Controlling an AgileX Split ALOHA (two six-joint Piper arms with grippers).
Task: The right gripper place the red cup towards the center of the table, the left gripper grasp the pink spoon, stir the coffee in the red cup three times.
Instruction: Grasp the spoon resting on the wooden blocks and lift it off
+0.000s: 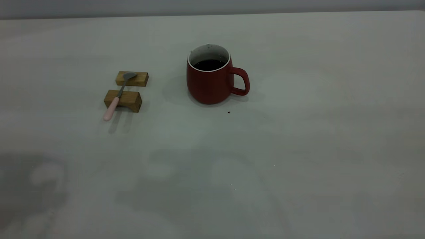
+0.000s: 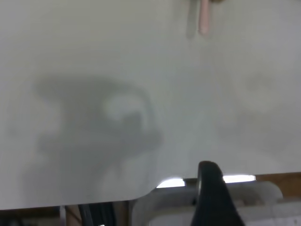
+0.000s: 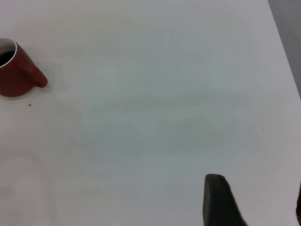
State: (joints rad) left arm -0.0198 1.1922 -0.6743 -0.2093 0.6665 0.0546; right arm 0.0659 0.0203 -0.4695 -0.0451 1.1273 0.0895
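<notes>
My left gripper is due next at the middle of the pink spoon's handle [image 1: 112, 108] [image 2: 204, 10], near the front wooden block. It should close there.
The red cup [image 1: 209, 83] stands upright near the middle of the table [image 1: 298, 132], handle pointing right, with dark coffee [image 1: 209, 64] inside. The pink spoon [image 1: 118, 94] lies to its left across two wooden blocks, bowl away, pink handle toward the front. Neither gripper shows in the exterior view. My left gripper [image 2: 258, 197] hangs over the table's near edge, far from the spoon's pink handle tip [image 2: 203, 19]; one dark finger [image 2: 211, 197] shows with nothing beside it. My right gripper [image 3: 258, 202] is open and empty, well away from the red cup [image 3: 14, 75].
Two small wooden blocks [image 1: 132, 78] [image 1: 123, 100] hold the spoon off the table. A tiny dark speck [image 1: 228, 112] lies in front of the cup. The table's rounded front corner [image 2: 141, 195] shows in the left wrist view.
</notes>
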